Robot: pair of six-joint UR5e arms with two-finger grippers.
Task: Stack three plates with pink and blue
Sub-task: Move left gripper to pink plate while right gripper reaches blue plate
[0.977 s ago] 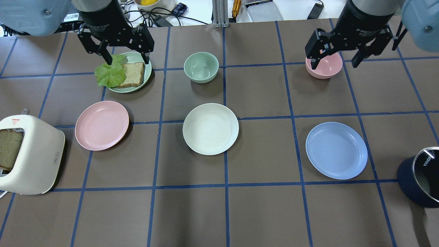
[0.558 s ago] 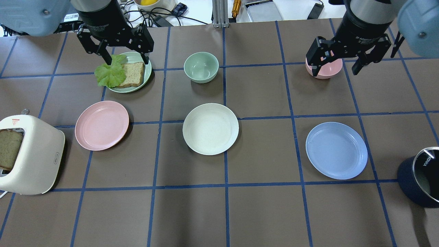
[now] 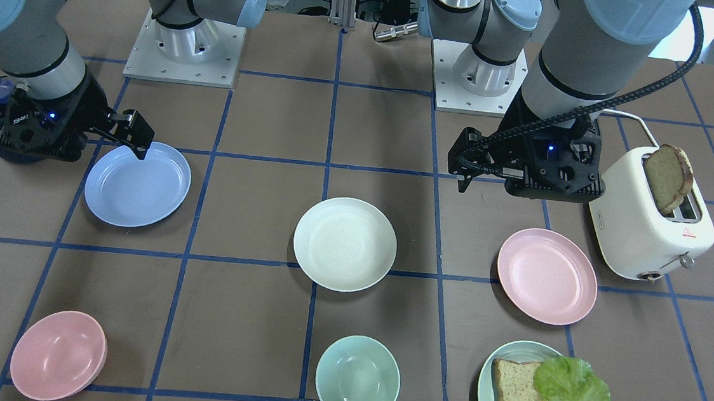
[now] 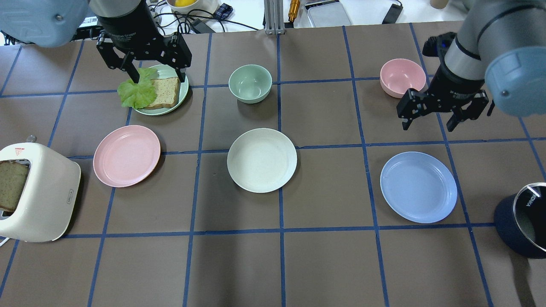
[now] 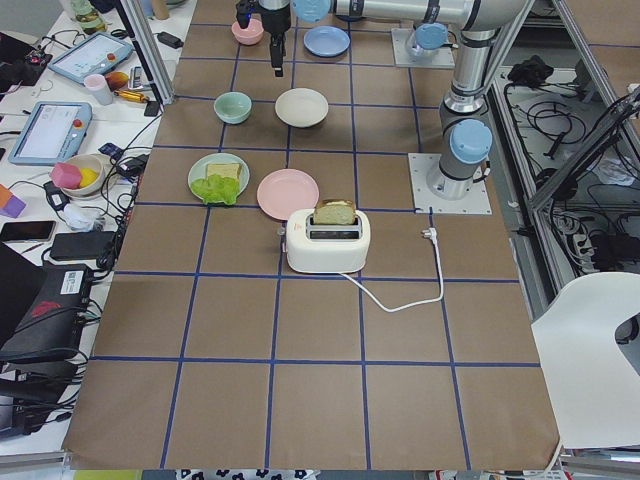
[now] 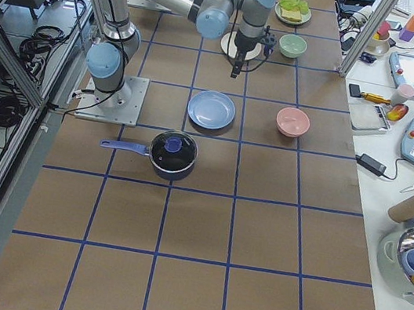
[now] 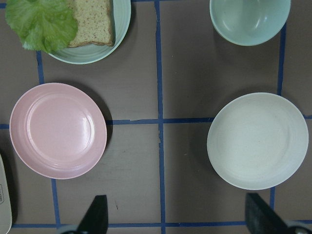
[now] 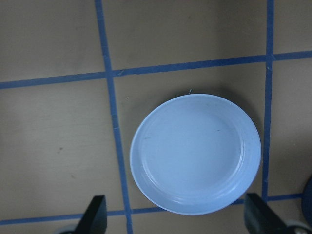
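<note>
I move my right gripper to the blue plate next and close it on the plate's rim (image 3: 91,173) (image 8: 259,157) at the side facing the dark pot.
Three plates lie apart in a row on the brown table. The pink plate (image 4: 126,155) is on the left, the cream plate (image 4: 262,160) in the middle, the blue plate (image 4: 418,186) on the right. My left gripper (image 4: 159,76) is open and empty, high above the table between the pink plate (image 7: 58,129) and the cream plate (image 7: 257,140); its wrist view shows both plates below. My right gripper (image 4: 428,127) is open and empty, above the blue plate. The right wrist view shows the blue plate (image 8: 195,153) just ahead of the open fingers.
A mint-green plate (image 4: 160,111) with bread and lettuce sits at the back left. A green bowl (image 4: 250,83) and a pink bowl (image 4: 402,76) stand at the back. A white toaster (image 4: 38,192) with bread is at the left edge, a dark pot (image 4: 522,219) at the right edge.
My right gripper has moved from over the pink bowl towards the blue plate and stays open. The left gripper has hardly moved. The plates have not moved.
</note>
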